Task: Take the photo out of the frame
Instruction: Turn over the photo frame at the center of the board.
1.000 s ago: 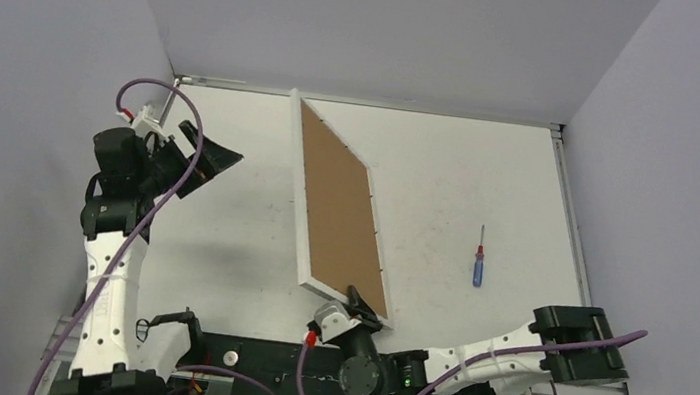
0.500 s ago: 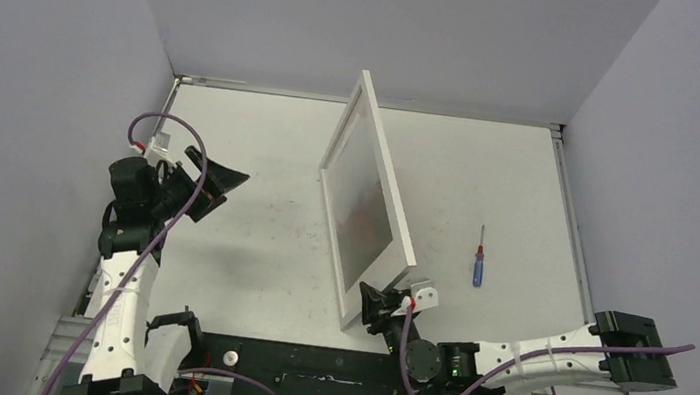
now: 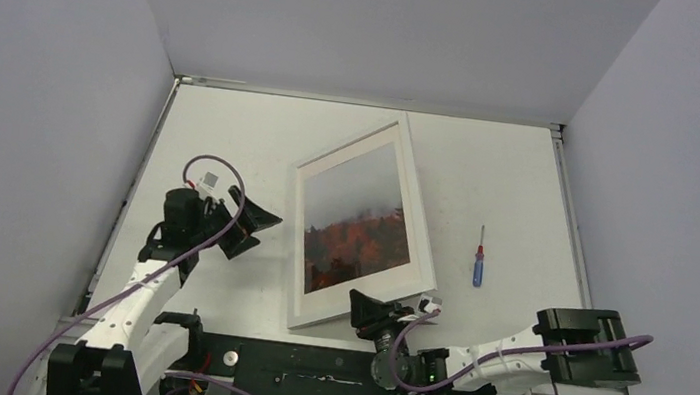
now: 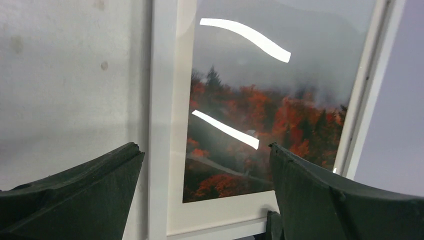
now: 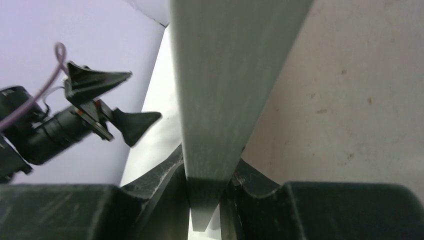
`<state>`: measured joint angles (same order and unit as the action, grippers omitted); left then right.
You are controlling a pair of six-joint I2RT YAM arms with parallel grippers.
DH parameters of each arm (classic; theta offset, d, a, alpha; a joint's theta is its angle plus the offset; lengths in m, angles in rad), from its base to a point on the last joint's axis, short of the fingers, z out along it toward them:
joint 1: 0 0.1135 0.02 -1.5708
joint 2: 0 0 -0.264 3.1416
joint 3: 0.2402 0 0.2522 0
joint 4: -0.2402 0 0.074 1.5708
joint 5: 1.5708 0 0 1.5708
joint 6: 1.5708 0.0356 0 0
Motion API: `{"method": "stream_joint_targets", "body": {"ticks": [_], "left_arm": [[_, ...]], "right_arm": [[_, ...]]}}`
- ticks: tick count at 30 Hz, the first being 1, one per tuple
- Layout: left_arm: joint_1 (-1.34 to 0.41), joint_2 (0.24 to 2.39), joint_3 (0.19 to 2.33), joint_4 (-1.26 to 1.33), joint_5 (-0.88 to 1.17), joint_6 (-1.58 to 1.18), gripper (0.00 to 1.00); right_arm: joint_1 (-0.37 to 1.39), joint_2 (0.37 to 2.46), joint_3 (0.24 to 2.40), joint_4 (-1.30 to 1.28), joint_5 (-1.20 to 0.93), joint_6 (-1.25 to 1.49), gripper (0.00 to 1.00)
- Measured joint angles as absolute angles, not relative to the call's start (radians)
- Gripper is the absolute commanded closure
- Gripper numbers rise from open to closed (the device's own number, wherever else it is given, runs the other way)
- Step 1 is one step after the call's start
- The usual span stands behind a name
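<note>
I will lay the frame flat, as my right gripper holds it slanted by its near edge, and then take its edge (image 3: 421, 245) facing the screwdriver before lifting it.
The frame (image 3: 296, 251) shows its glossy front to the top view, mid-table and turned at an angle. The photo (image 3: 359, 221), grey sky over orange-red trees, sits inside it behind the glass. My right gripper (image 3: 376, 315) is shut on the frame's near edge; in the right wrist view the frame's edge (image 5: 225, 75) runs between the jaws of this gripper (image 5: 207, 175). My left gripper (image 3: 260, 226) is open and empty just left of the frame. In the left wrist view the open gripper (image 4: 205, 150) looks at the frame's white border (image 4: 161, 100) and the photo (image 4: 260, 115).
A small red-and-blue screwdriver (image 3: 479, 259) lies on the table right of the frame. Grey walls close the table (image 3: 233, 133) at the back and on both sides. The left gripper also shows in the right wrist view (image 5: 115, 100).
My right gripper has turned the frame over, from brown back showing, through upright, to front showing. My left arm has dropped lower and moved right, close to the frame's left edge.
</note>
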<state>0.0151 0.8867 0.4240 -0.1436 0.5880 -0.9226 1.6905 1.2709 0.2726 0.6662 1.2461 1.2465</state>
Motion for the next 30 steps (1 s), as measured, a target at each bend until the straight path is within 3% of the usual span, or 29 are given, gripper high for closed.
{"method": "stream_joint_targets", "body": {"ticks": [4, 12, 18, 25, 30], "left_arm": [[-0.107, 0.942, 0.352, -0.094, 0.514, -0.956, 0.03], [-0.128, 0.948, 0.336, -0.094, 0.405, -0.930, 0.03], [-0.136, 0.952, 0.331, -0.095, 0.383, -0.904, 0.03], [-0.139, 1.000, 0.331, -0.105, 0.373, -0.870, 0.03], [-0.149, 1.026, 0.330, -0.117, 0.370, -0.847, 0.03]], "right_arm": [[1.712, 1.365, 0.295, 0.566, 1.282, 1.518, 0.98], [1.754, 1.495, 0.338, 0.317, 1.333, 2.000, 0.93], [1.761, 1.567, 0.364, 0.275, 1.344, 2.112, 0.86], [1.761, 1.626, 0.381, 0.258, 1.332, 2.140, 0.62], [1.768, 1.633, 0.394, 0.186, 1.286, 2.144, 0.53]]}}
